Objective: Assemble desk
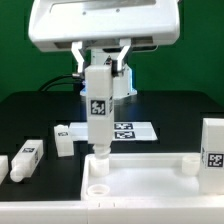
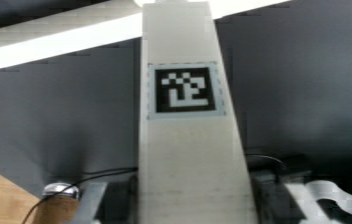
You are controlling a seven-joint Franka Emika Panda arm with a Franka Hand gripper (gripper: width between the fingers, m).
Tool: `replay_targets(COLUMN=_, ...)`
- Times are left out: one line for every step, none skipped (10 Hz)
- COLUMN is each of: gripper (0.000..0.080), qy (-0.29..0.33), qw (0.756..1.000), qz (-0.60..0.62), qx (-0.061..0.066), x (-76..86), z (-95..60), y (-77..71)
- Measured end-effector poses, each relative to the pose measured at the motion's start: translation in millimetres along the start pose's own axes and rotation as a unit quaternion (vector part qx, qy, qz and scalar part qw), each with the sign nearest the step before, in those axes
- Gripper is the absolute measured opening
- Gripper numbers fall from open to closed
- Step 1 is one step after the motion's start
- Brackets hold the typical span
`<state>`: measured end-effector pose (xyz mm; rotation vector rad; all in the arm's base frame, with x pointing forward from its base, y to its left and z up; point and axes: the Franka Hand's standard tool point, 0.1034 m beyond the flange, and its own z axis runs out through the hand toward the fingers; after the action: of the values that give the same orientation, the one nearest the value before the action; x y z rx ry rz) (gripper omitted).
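Note:
Next, my gripper lets go of the white leg in the round front corner socket of the rimmed tabletop (image 1: 96,188).
My gripper (image 1: 98,70) is shut on a square white leg (image 1: 98,105) with a black-and-white tag, held upright. The leg's lower end hangs above a round corner socket (image 1: 99,160) of the white rimmed tabletop (image 1: 150,185) at the front. In the wrist view the leg (image 2: 191,100) fills the middle, with a finger (image 2: 297,200) beside it. Another leg (image 1: 213,152) stands on the tabletop at the exterior view's right. Two loose legs lie on the black table at the exterior view's left, one (image 1: 26,159) near the edge and one (image 1: 64,138) closer in.
The marker board (image 1: 128,131) lies flat on the black table behind the held leg. The big white robot base (image 1: 100,25) stands at the back. A green wall runs behind the table.

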<state>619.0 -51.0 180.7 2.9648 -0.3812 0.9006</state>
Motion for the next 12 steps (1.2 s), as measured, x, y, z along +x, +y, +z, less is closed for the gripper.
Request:
replay_targets(gripper=0.0285, qy=-0.004, qw=1.0, qz=-0.001, qx=-0.002, x=-2.6, z=6.4, y=0.2)
replay_targets(gripper=0.0285, qy=-0.002, qw=1.0, qz=-0.003, qx=-0.005, x=-6.6, z=12.0, y=0.8)
replay_targets(gripper=0.0285, qy=-0.005, qw=1.0, qz=-0.005, qx=-0.008, x=-13.1, z=18.8, y=0.4)
replay_targets(gripper=0.0285, qy=-0.008, qw=1.0, qz=-0.005, qx=-0.007, x=-16.7, z=21.2, y=-2.9)
replay_targets(gripper=0.0285, qy=-0.009, qw=1.0, qz=-0.008, qx=-0.006, x=-19.2, z=23.4, y=-5.7)
replay_targets(gripper=0.0285, qy=-0.012, qw=1.0, qz=-0.01, qx=-0.007, x=-23.0, z=27.6, y=-6.5)
replay_targets(gripper=0.0285, qy=-0.013, qw=1.0, qz=-0.011, qx=-0.007, x=-23.9, z=30.7, y=-7.6)
replay_targets(gripper=0.0285, qy=-0.011, qw=1.0, qz=-0.012, qx=-0.007, x=-22.9, z=31.8, y=-7.7)
replay_targets(gripper=0.0285, qy=-0.009, qw=1.0, qz=-0.012, qx=-0.009, x=-22.4, z=32.2, y=-6.2)
replay_targets(gripper=0.0285, qy=-0.009, qw=1.0, qz=-0.011, qx=-0.01, x=-22.2, z=32.4, y=-4.6)
replay_targets(gripper=0.0285, qy=-0.008, qw=1.0, qz=-0.011, qx=-0.01, x=-21.9, z=32.7, y=-4.6)
replay_targets(gripper=0.0285, qy=-0.002, qw=1.0, qz=-0.012, qx=-0.012, x=-20.9, z=33.5, y=-3.2)
